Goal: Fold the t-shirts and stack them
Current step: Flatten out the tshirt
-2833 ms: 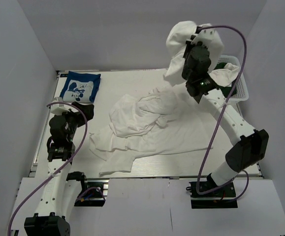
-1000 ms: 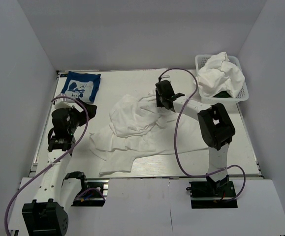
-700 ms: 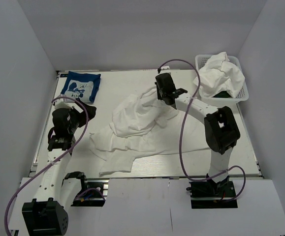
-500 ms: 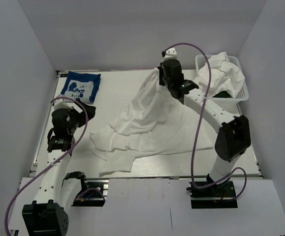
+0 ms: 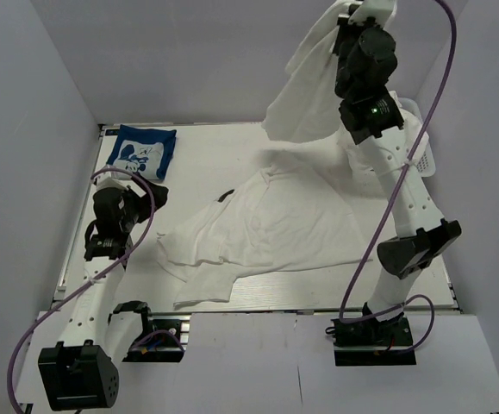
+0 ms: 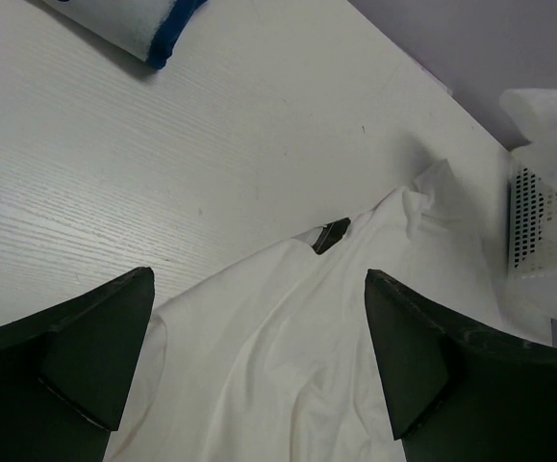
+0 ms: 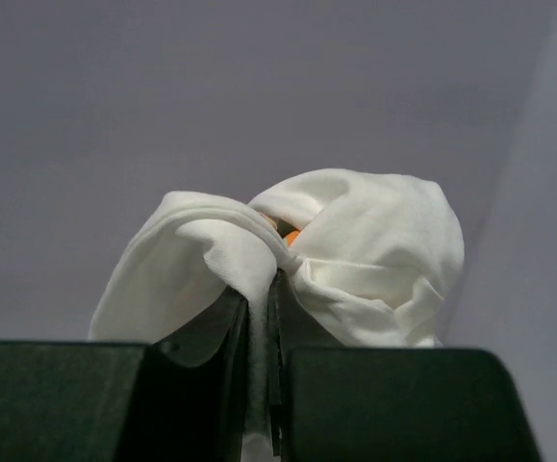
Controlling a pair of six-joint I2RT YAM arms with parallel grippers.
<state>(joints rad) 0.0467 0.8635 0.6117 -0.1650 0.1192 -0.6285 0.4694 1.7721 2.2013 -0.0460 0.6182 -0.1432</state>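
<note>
My right gripper will release the hanging white t-shirt inside the white basket (image 5: 388,131), on top of the cloth there.
The white t-shirt (image 5: 275,228) lies spread across the middle of the table, a small dark neck label (image 5: 224,196) showing. My right gripper (image 5: 350,15) is raised high at the back, shut on a second white cloth, separate from the t-shirt (image 7: 355,245) on the table. The lifted cloth (image 5: 305,82) hangs down toward the table. The navy t-shirt (image 5: 141,151) with its white print lies folded at the back left. My left gripper (image 5: 150,192) hovers low at the left, open with nothing in it, over the white t-shirt (image 6: 297,356). The right gripper (image 7: 262,281) has cloth pinched between its jaws.
A white basket (image 5: 423,153) holding more white cloth stands at the back right, partly behind the right arm; it also shows as the basket (image 6: 538,226) in the left wrist view. Grey walls close in the table on three sides.
The right gripper shut on the crumpled white t-shirt and rose up and back, lifting it clear off another white t-shirt, which stays on the table. The left arm lowered a little.
</note>
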